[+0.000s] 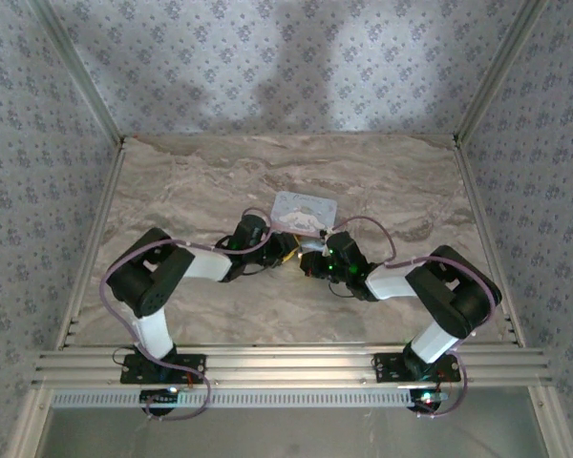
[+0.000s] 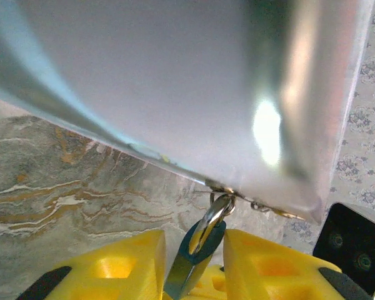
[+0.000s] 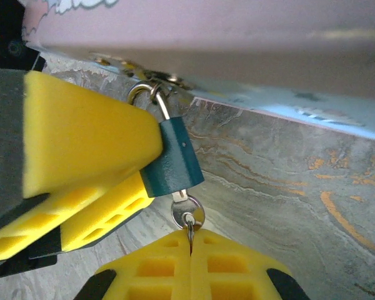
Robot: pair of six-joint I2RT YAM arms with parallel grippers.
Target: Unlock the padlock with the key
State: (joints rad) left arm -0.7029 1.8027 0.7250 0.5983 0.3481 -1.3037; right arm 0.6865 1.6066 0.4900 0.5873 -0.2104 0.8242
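Note:
My right gripper holds only the ring through the key's head; it should open, roll over, grip the key's head itself (image 3: 181, 210), then turn the key.
The padlock (image 3: 175, 165) has a teal-blue body, and its thin shackle (image 3: 147, 94) hooks into the latch of the pale blue tin (image 3: 237, 37). My left gripper (image 2: 194, 250) is shut on the padlock (image 2: 190, 265), a yellow finger (image 3: 81, 137) pressing each flat side. The silvery key (image 3: 187, 209) sits in the keyhole on the padlock's underside. My right gripper (image 3: 191, 240) is shut on the small ring through the key's head. From above, both grippers (image 1: 291, 250) (image 1: 312, 262) meet just in front of the tin (image 1: 304, 212).
The marble-patterned table (image 1: 267, 172) is bounded by papered walls and aluminium posts at the back corners. The tin's side (image 2: 175, 81) looms directly over the left fingers. The right arm's black housing (image 2: 356, 240) sits close at the left gripper's right.

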